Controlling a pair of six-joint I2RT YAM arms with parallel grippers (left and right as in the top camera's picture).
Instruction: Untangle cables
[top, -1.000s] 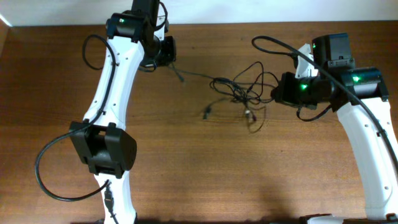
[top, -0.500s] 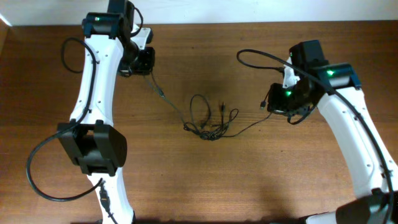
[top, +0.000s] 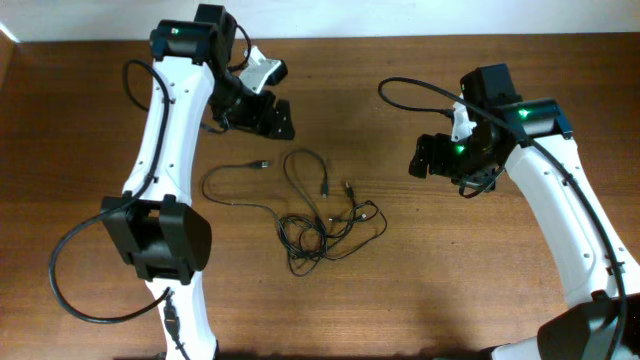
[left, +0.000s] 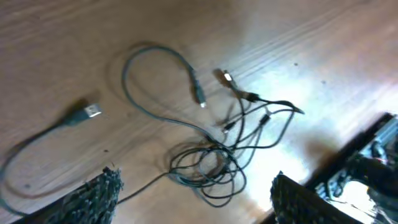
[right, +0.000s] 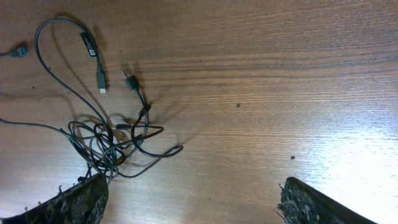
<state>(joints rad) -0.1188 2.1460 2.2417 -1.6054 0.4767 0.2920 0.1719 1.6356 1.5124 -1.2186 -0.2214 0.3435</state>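
Note:
I will close my left gripper on the loops at the knotted clump's edge (top: 284, 229) (left: 173, 171), where the long cord from the flat plug runs into the cables.
The cables (top: 310, 235) lie loose on the wooden table (top: 450, 280) as thin black cords. A small knotted clump sits at the centre, with loops running off to the left and several plug ends spread around it. One flat plug (top: 262, 165) lies apart at the upper left. My left gripper (top: 274, 95) hangs open above and behind the cords, holding nothing. In the left wrist view the clump (left: 208, 165) lies between and beyond the spread fingertips (left: 93, 196). My right gripper (top: 430, 160) is open to the right of the cords. The clump (right: 106, 146) shows by its left finger (right: 71, 202).
Thick black robot cables (top: 75, 270) (top: 420, 85) loop off the left arm near the front left and off the right arm at the back. Bare wood stretches right of the cords (right: 261, 124).
Both grippers have opened and let go of the cords that were stretched between them. The cords have dropped into a loose tangle on the table.

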